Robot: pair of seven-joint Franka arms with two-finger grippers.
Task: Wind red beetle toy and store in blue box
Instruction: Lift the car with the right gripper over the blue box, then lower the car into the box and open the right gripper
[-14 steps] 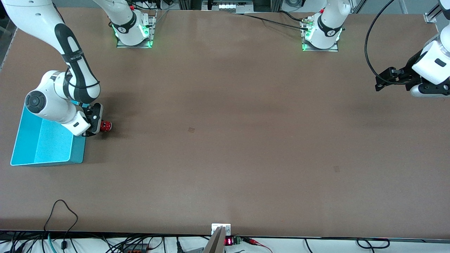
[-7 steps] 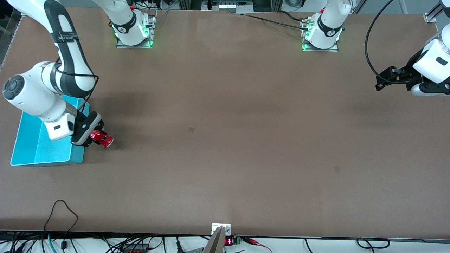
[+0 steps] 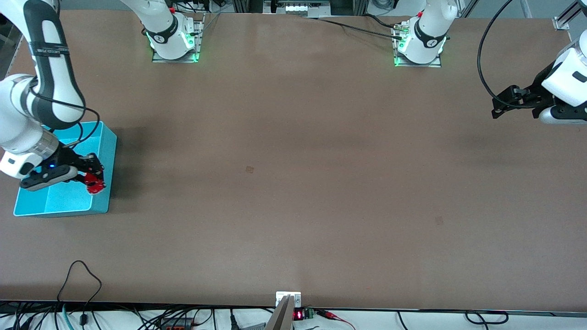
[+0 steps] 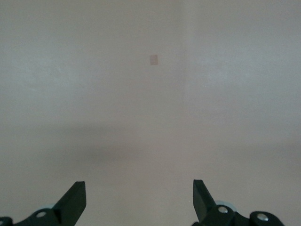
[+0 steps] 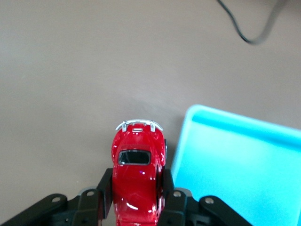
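Next, my right gripper releases the red beetle toy, now held over the box's wall, inside the blue box [image 3: 85,175], by the box's side toward the table's middle.
My right gripper [image 3: 91,179] is shut on the red beetle toy [image 3: 95,182] and holds it in the air over the wall of the blue box [image 3: 66,205] that faces the table's middle. In the right wrist view the glossy red beetle toy [image 5: 137,176] sits clamped between the two black fingers [image 5: 104,195], with the blue box [image 5: 240,169] beside it. The blue box stands at the right arm's end of the table. My left gripper [image 4: 138,200] is open and empty, held up over the left arm's end of the table; it also shows in the front view [image 3: 502,106].
The brown table [image 3: 293,183] is bare across its middle. The two arm bases [image 3: 174,39] stand along the edge farthest from the front camera. Cables and a small clamp [image 3: 288,305] lie along the edge nearest the camera. A black cable [image 5: 249,28] crosses the right wrist view.
My right gripper has lifted the red beetle toy off the table beside the box and swung it over the box's wall. The left arm has barely moved.
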